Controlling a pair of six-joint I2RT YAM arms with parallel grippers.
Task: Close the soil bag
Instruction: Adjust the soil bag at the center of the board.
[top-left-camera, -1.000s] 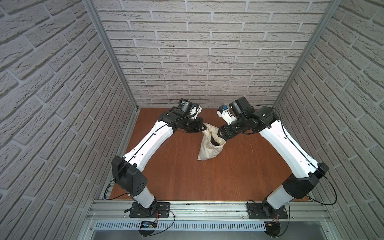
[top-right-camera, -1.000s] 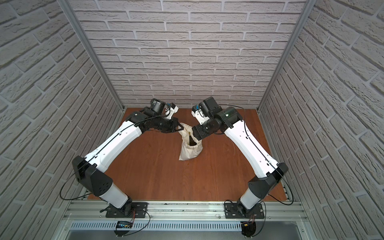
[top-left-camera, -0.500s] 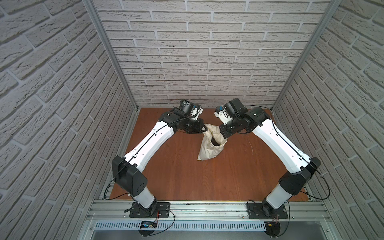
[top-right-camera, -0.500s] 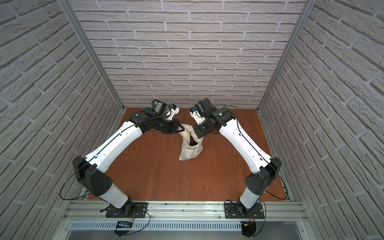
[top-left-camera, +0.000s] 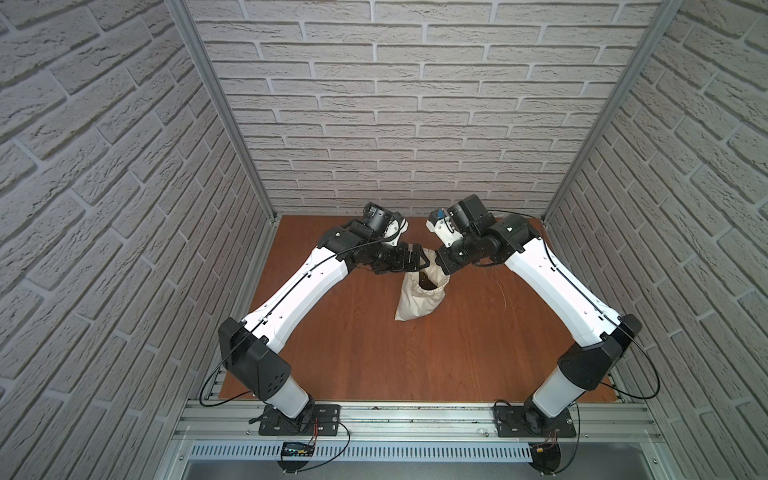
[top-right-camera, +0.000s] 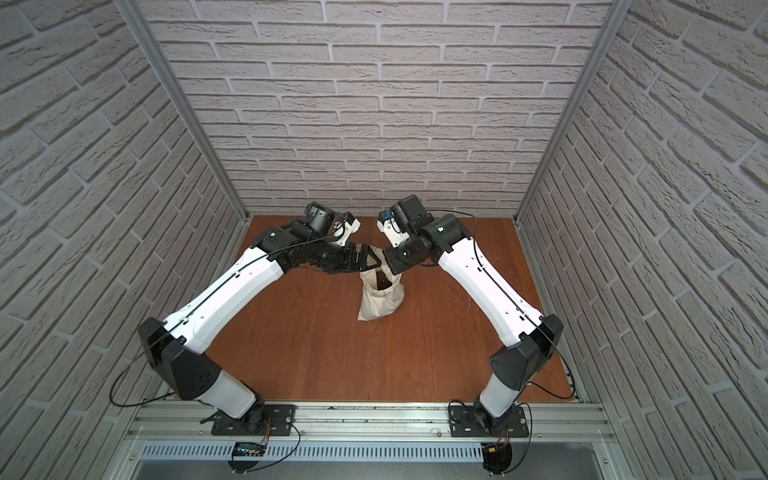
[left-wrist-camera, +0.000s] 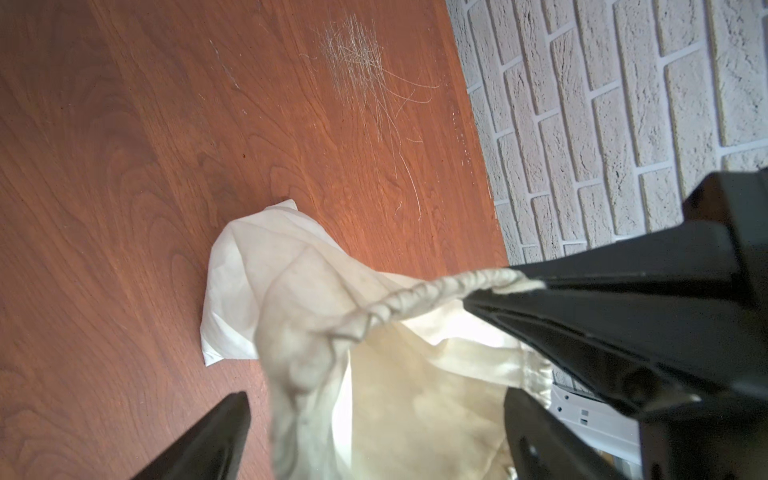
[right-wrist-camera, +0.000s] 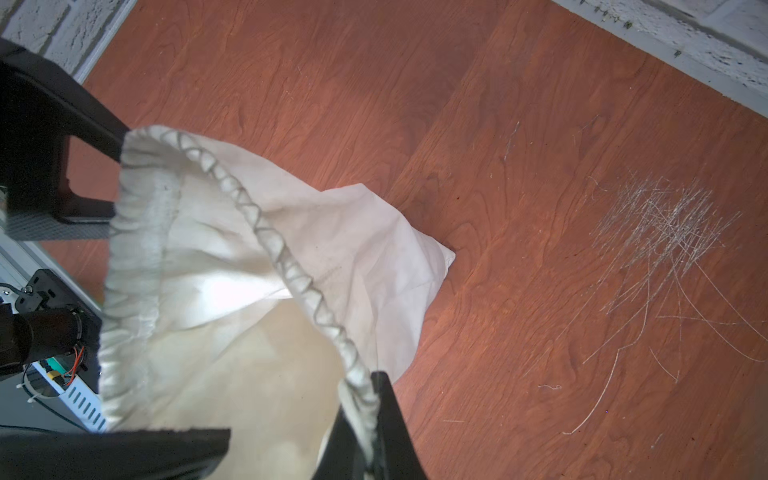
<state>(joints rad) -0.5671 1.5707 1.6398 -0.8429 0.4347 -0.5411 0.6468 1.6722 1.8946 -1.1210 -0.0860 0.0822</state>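
My left gripper needs to pinch that hem (left-wrist-camera: 302, 372) and stretch the soil bag's opening flat, because the opening sags open and its hem lies slack at my left gripper.
The soil bag (top-left-camera: 419, 297) is a cream cloth sack standing on the wooden table (top-left-camera: 374, 353) at the back centre, with its mouth open and dark soil showing inside (top-right-camera: 382, 281). My right gripper (right-wrist-camera: 365, 407) is shut on the gathered hem (right-wrist-camera: 270, 241) and holds that side of the mouth up. My left gripper (left-wrist-camera: 374, 415) is open, its fingers (left-wrist-camera: 212, 436) spread on either side of the opposite part of the hem (left-wrist-camera: 299, 374) without pinching it. In both top views the two grippers (top-left-camera: 419, 262) (top-left-camera: 442, 264) face each other over the bag's mouth.
Pale scratch marks (right-wrist-camera: 665, 232) cover the table to the right of the bag. Brick walls (top-left-camera: 395, 124) close off the back and both sides, and an aluminium rail (top-left-camera: 415, 419) with the arm bases runs along the front.
My left gripper has opened and let go of the hem. My right gripper has moved in to the bag's mouth and shut on the hem.
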